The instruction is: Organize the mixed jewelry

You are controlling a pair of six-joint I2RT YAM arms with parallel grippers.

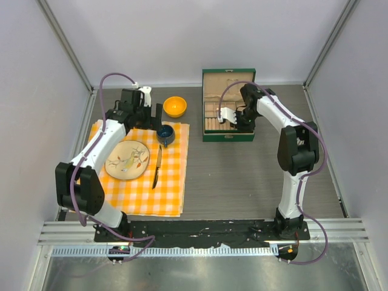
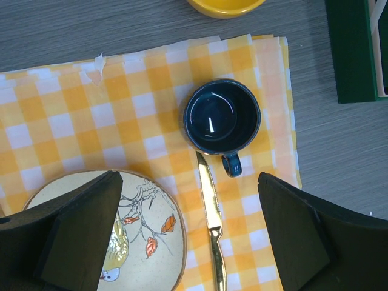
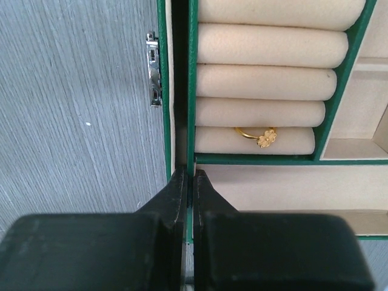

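Observation:
My right gripper will release the inner tray, now still a small gap away from the box's side, inside the green jewelry box [image 1: 228, 124] [image 3: 260, 88], snug against the side of the box that has the metal latch.
A green jewelry box [image 1: 227, 137] stands open at the back right, its cream ring rolls [image 3: 260, 82] showing. One gold ring with a flower top [image 3: 262, 137] sits in the nearest roll slot; no other piece of the mixed jewelry shows. My right gripper [image 3: 189, 173] [image 1: 241, 123] is down at the box's front side, shut on the thin green inner tray wall [image 3: 191, 91]. My left gripper [image 2: 188, 209] [image 1: 155, 114] hangs open over the checked cloth, holding nothing, with the plate under one finger [image 2: 73, 230].
On the yellow checked cloth [image 1: 163, 194] lie a bird-patterned plate [image 1: 127, 159], a gold knife [image 2: 210, 197] and a dark blue cup [image 2: 222, 116]. An orange bowl [image 1: 174, 106] stands behind the cloth. A metal latch [image 3: 153, 70] is on the box's outer side.

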